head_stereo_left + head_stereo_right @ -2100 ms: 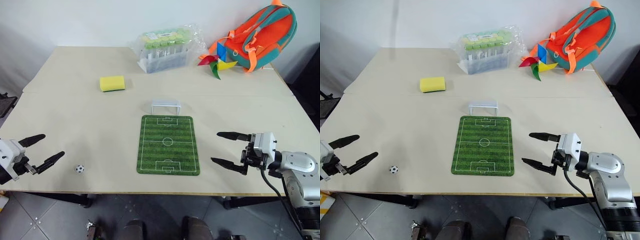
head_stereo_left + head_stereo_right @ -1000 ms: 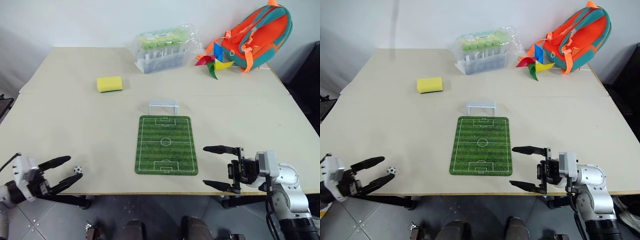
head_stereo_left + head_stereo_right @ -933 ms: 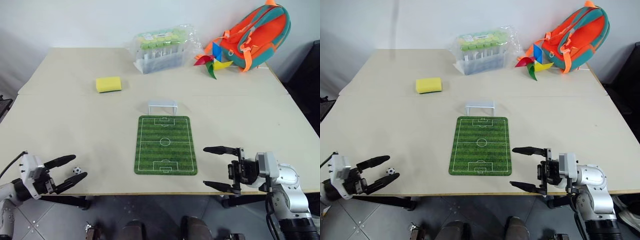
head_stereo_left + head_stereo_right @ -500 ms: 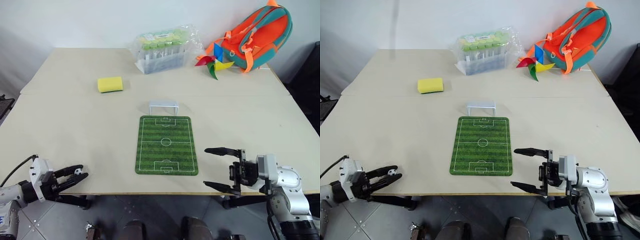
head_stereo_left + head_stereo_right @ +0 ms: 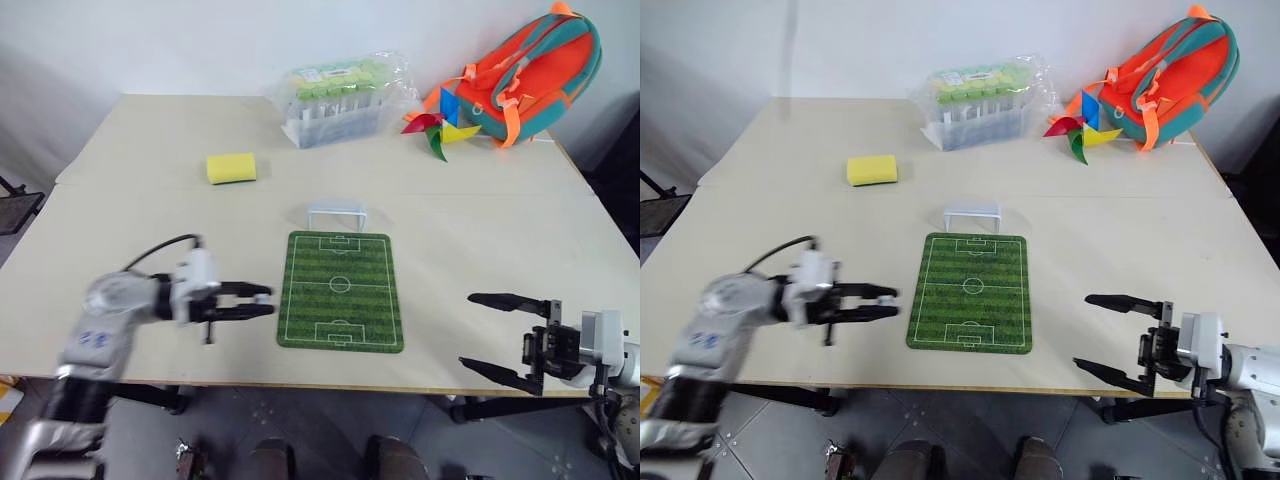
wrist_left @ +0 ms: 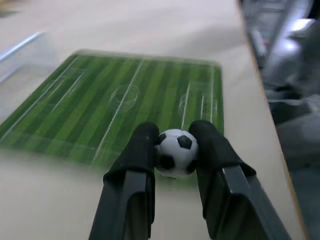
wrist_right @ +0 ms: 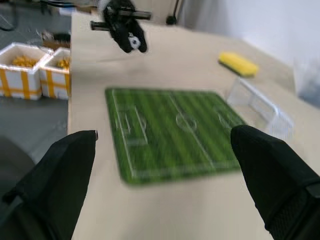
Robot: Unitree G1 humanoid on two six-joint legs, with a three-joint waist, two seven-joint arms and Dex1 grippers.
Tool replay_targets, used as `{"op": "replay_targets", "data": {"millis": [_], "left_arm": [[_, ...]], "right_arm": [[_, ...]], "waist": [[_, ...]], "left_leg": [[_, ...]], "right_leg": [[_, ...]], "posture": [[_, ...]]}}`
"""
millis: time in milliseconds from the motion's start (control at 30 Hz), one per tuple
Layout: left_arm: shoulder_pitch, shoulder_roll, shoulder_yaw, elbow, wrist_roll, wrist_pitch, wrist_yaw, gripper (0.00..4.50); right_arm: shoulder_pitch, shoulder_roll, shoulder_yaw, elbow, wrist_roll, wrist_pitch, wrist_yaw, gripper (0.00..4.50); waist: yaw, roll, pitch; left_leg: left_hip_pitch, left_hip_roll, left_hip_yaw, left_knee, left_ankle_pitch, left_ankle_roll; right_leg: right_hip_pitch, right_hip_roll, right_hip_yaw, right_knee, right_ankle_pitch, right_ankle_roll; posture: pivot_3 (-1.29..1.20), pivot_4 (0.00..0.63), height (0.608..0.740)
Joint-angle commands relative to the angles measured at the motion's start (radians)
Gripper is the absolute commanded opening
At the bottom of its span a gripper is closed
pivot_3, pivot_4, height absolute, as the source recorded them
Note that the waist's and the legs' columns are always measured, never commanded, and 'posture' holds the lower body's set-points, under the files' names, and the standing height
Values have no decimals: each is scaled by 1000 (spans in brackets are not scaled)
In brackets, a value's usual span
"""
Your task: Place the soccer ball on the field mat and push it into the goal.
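I need to release the soccer ball from my left gripper on the small goal box at the field mat's near end (image 5: pixel 340 342) (image 6: pixel 210 106).
The soccer ball (image 6: pixel 175 150), white with black patches, is pinched between the two black fingers of my left gripper (image 5: pixel 264 303). That gripper hovers level just off the left edge of the field mat (image 5: pixel 341 305), pointing at it. The green striped mat lies flat in the table's middle. The small white goal (image 5: pixel 336 214) stands just beyond its far end. In the right wrist view the ball (image 7: pixel 133 42) shows in the other gripper past the mat. My right gripper (image 5: pixel 468 330) hangs open and empty to the right of the mat, near the table's front edge.
A yellow sponge (image 5: pixel 231 167) lies at the back left. A clear pack of green-capped tubes (image 5: pixel 340 95), a coloured pinwheel (image 5: pixel 437 130) and an orange and teal backpack (image 5: pixel 530 60) line the far edge. White crates (image 7: pixel 30 62) sit on the floor beyond the table.
My left gripper shut on the ball at the front left of the table, then rose and swung right to the mat's left edge. The right gripper drifted a little to the right, still open.
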Motion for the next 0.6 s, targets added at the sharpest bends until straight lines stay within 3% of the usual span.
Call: {"op": "replay_targets", "data": {"millis": [33,233,600], "left_arm": [[-65,-84,-112,54,90,13,50,865],[-95,-158,-192,150,197,-47,106,865],[-23,-146,-191,135,209,-121,92,865]], "right_arm": [[21,-12,-47,1,9,-34,24,4500],[48,11,-54,-40,10,-33,-21,4500],[121,89,-36,-46,-20,-106,-62,4500]], "waist": [[-11,0,0],[-14,-1,1],[0,-1,0]], "left_leg": [[0,0,1,0,0,0],[2,1,3,-1,0,0],[1,0,3,1,-1,2]], "right_leg": [[0,0,1,0,0,0],[0,1,3,-1,0,0],[1,1,3,-3,1,2]], "posture": [[0,150,740],[0,150,740],[0,150,740]]}}
